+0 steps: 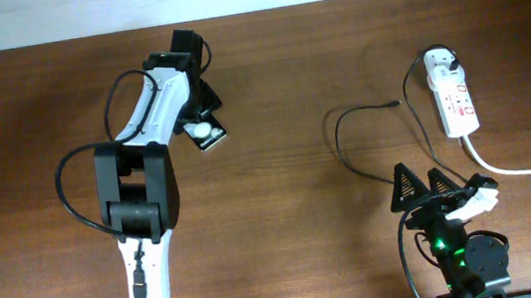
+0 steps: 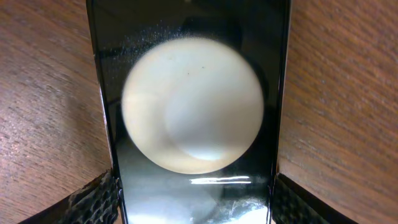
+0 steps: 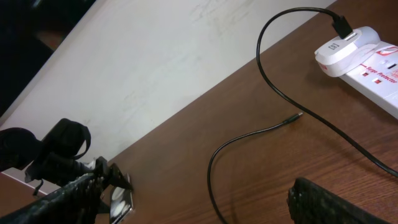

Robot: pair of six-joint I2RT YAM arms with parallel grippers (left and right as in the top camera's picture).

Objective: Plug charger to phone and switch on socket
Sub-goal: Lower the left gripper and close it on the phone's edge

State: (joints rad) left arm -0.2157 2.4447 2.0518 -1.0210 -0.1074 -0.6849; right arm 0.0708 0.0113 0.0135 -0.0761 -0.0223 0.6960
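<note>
The phone lies slanted in my left gripper; next I straighten it, open, and retake its long edges (image 2: 281,106) before lifting it toward the cable.
The phone (image 1: 210,133), a black slab with white circles, lies on the table at the back left. It fills the left wrist view (image 2: 193,93). My left gripper (image 1: 197,112) is shut on the phone, a finger pressed against each long edge (image 2: 193,202). The charger's thin black cable (image 1: 339,146) loops from a white adapter (image 1: 441,57) plugged into the socket strip (image 1: 459,107). Its free plug tip (image 1: 399,104) lies loose on the wood, also seen in the right wrist view (image 3: 298,115). My right gripper (image 1: 420,184) is open and empty over the cable loop (image 3: 208,208).
The socket's thick white cord (image 1: 523,169) runs off to the right edge. The table's far edge meets a pale wall at the back (image 3: 155,74). The phone and left gripper show at the far left of the right wrist view (image 3: 121,202).
</note>
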